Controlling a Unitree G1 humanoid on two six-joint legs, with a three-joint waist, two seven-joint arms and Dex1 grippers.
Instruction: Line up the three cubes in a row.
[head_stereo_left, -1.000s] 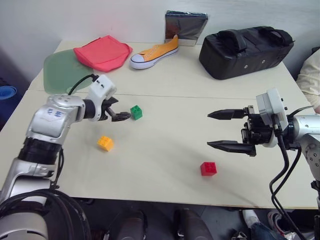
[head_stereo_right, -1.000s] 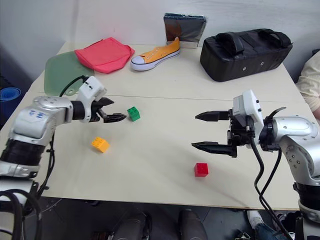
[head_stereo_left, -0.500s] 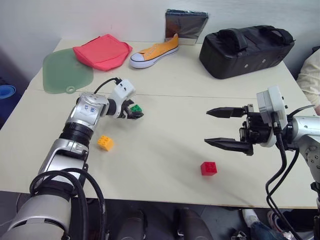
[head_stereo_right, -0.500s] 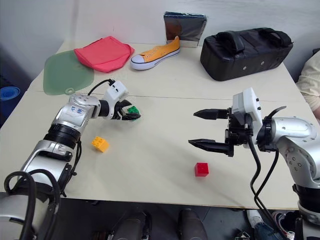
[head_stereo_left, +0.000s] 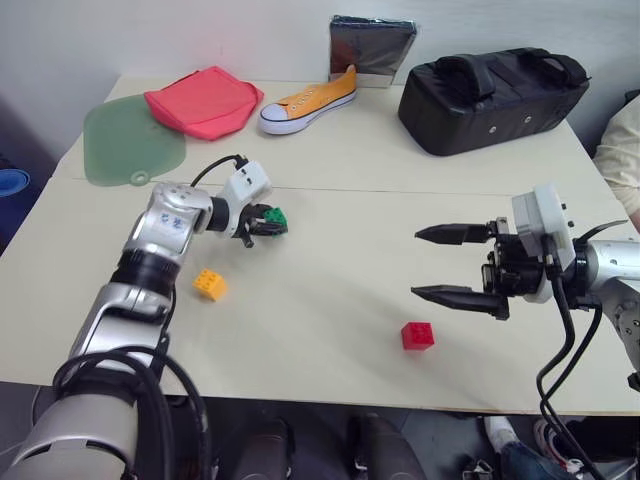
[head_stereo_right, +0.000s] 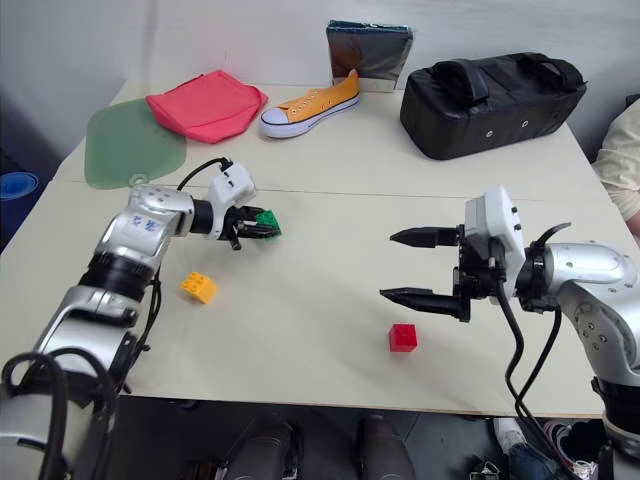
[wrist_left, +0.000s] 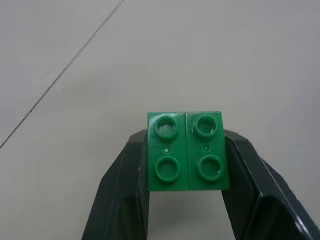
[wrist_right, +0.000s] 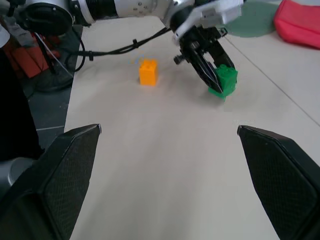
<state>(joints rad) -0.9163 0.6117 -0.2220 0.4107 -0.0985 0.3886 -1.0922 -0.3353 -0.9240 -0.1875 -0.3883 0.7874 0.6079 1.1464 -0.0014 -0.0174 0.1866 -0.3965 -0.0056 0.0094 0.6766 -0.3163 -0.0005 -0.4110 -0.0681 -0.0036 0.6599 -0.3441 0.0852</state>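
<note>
My left gripper needs to set the green cube down on the table (head_stereo_left: 347, 336) beside the red cube, on the side toward the orange-yellow cube.
The green cube (head_stereo_left: 277, 217) is left of the table's middle, clamped between the two black fingers of my left gripper (head_stereo_left: 268, 223), which is shut on it. In the left wrist view the green cube (wrist_left: 187, 150) shows its studs, with a finger (wrist_left: 120, 195) pressed on each side. The orange-yellow cube (head_stereo_left: 209, 284) lies nearer the front edge, below the left arm. The red cube (head_stereo_left: 418, 335) rests at the front right. Just above and right of it, my right gripper (head_stereo_left: 417, 263) hovers open, holding nothing. The right wrist view takes in the green cube (wrist_right: 225, 80) and orange-yellow cube (wrist_right: 148, 71).
Along the back of the table lie a black bag (head_stereo_left: 490, 95), an orange shoe (head_stereo_left: 308, 103), a silver pouch (head_stereo_left: 372, 48), a red cloth (head_stereo_left: 205, 100) and a green mat (head_stereo_left: 128, 145). A person's sleeve (head_stereo_left: 622, 150) shows at the right edge.
My left gripper swung right onto the green cube and shut on it. The right gripper stayed open and in place.
</note>
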